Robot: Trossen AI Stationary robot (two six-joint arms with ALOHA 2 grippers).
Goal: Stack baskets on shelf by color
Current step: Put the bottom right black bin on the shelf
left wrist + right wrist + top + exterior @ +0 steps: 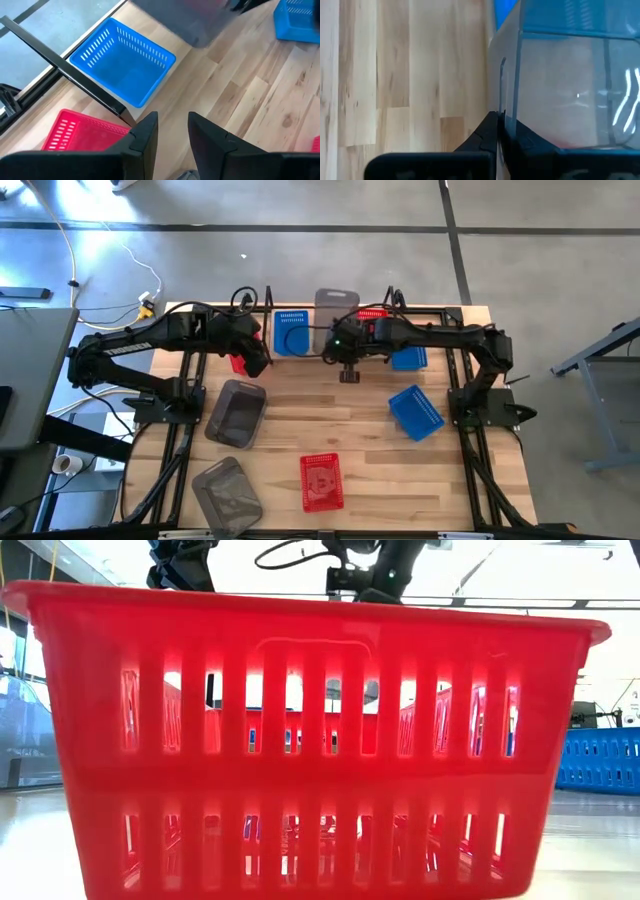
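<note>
Next, my right gripper lets go of the grey basket at the far edge of the table point(324, 325) point(570, 90), between the blue basket and the half-hidden red basket.
My right gripper point(338, 330) point(501, 120) is shut on a smoky grey basket point(336, 306) at the table's far edge, between a blue basket point(290, 332) and a half-hidden red basket point(372, 313). My left gripper point(262, 363) point(172, 117) is open and touches nothing. It hovers beside a red basket point(238, 362) point(75, 132), with the blue basket point(122, 62) just beyond it. The grey basket point(200, 22) shows blurred in the left wrist view. I cannot tell the shelf from the black rails point(85, 82) there. My right gripper pinches the grey basket's thin side wall point(503, 90) between its two fingers, one inside the basket and one outside. The arm hides whether the basket is lifted or rests on something.
On the wood lie a blue basket point(408, 358) under the right arm, another blue one point(415, 412), two grey baskets point(237, 412) point(227, 492) on the left, and a red basket point(321, 480) point(310, 740) near the near edge. Black rail frames point(470, 450) run along both sides.
</note>
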